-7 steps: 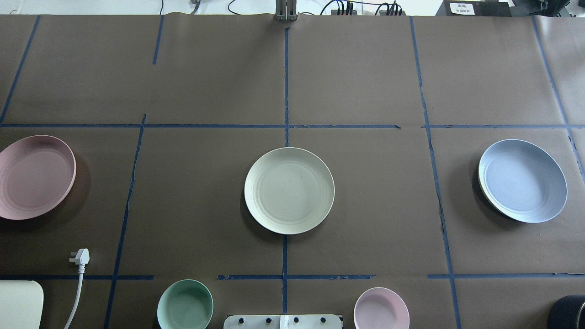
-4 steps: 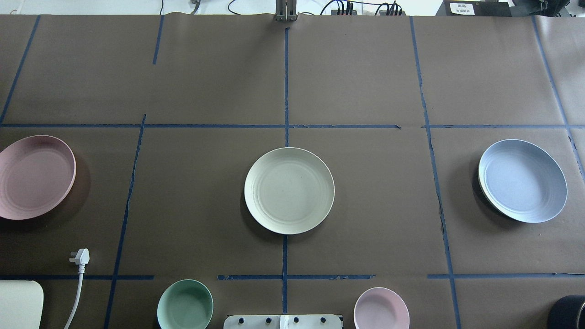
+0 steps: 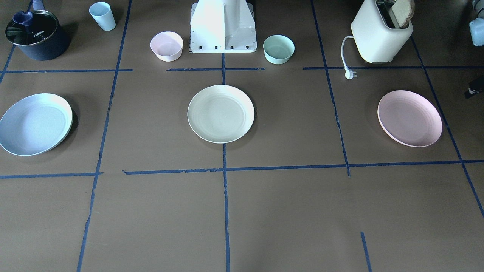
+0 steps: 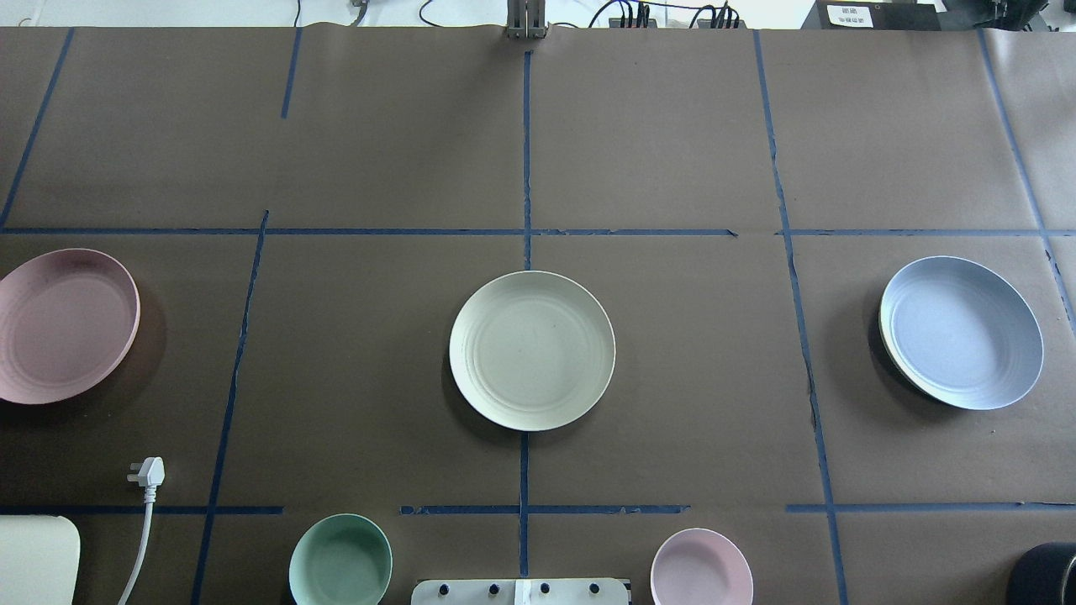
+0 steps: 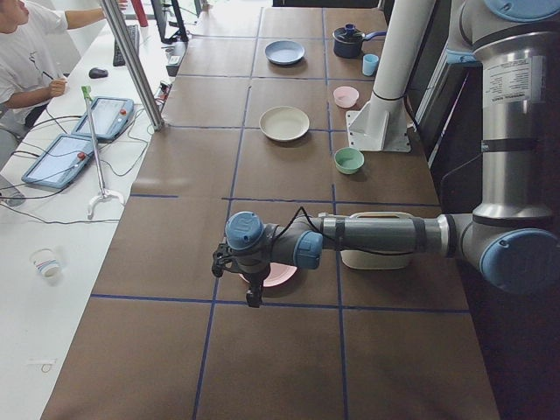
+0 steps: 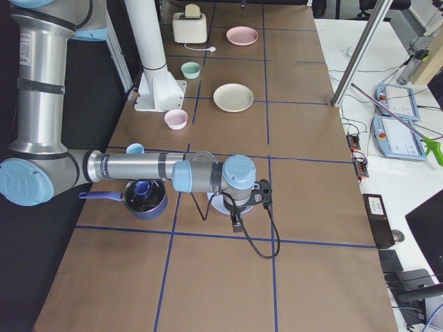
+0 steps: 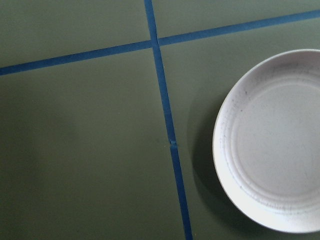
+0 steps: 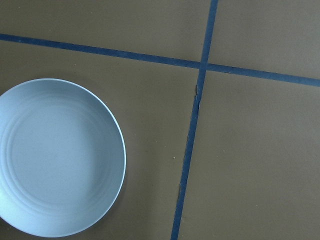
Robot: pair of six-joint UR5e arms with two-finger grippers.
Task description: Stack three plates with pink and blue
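The pink plate's outer rim [image 3: 440, 118] [image 7: 214, 150], on the side next to the long blue tape line, is the next place for my left gripper to go and close.
Three plates lie apart in a row on the brown table. The cream-white plate [image 4: 531, 350] is in the middle, the pink plate [image 4: 63, 325] at the left, the blue plate [image 4: 961, 332] at the right. My left gripper [image 5: 254, 296] hangs over the pink plate's outer edge [image 5: 278, 276]; the left wrist view shows that plate [image 7: 272, 140] at its right. My right gripper [image 6: 237, 223] hangs over the blue plate [image 6: 223, 205], which is at the left of the right wrist view [image 8: 57, 157]. Both my grippers are open.
Near the robot base [image 3: 223, 26] stand a mint bowl [image 4: 340, 561] and a small pink bowl [image 4: 701, 567]. A toaster [image 3: 380, 32] with its plug [image 4: 147, 472] is behind the pink plate. A dark pot [image 3: 36, 36] and a pale blue cup [image 3: 102, 16] are behind the blue plate.
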